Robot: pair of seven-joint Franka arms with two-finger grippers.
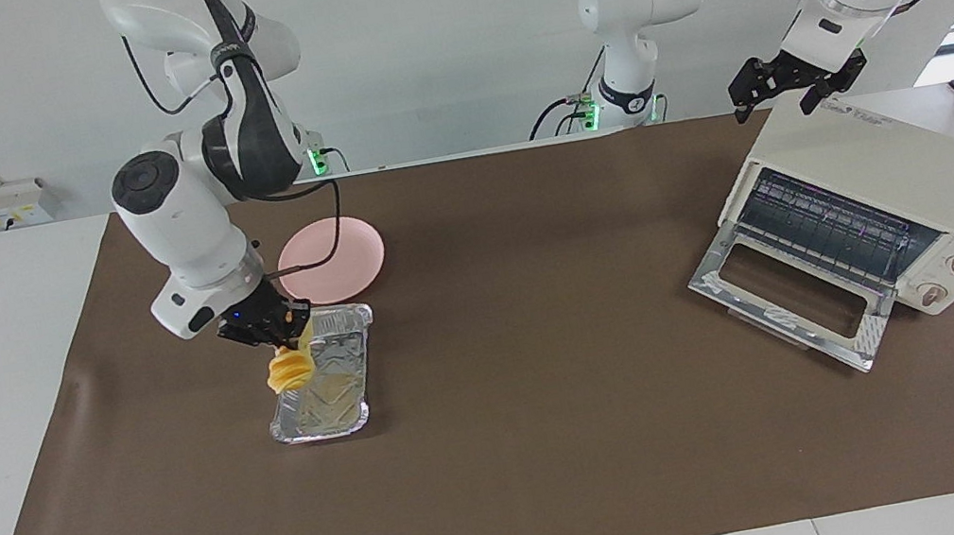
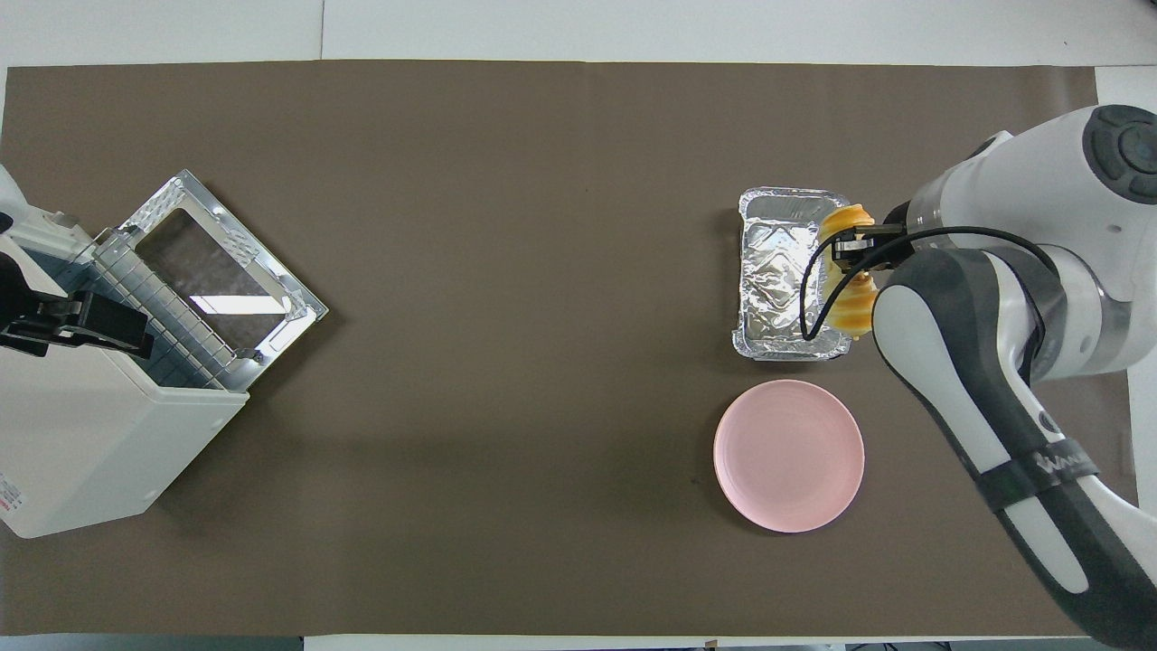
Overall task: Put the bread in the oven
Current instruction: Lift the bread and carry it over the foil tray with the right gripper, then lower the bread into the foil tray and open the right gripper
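Note:
The robot's right gripper needs to release the golden-yellow bread inside the foil tray [image 2: 777, 277], along its long side facing the oven.
The golden-yellow bread [image 1: 290, 368] [image 2: 848, 271] hangs in the air over the foil tray [image 1: 335, 395] [image 2: 777, 280], at the tray's edge toward the right arm's end of the table. My right gripper [image 1: 276, 330] [image 2: 854, 251] is shut on the bread's upper part. The cream-white oven [image 1: 894, 182] [image 2: 81, 443] stands at the left arm's end with its glass door [image 1: 792, 294] [image 2: 221, 267] dropped open and the wire rack showing. My left gripper [image 1: 792, 82] [image 2: 86, 321] waits open above the oven's top.
A round pink plate [image 1: 342, 260] [image 2: 788, 455] with nothing on it lies on the brown mat [image 1: 563, 445], nearer to the robots than the foil tray.

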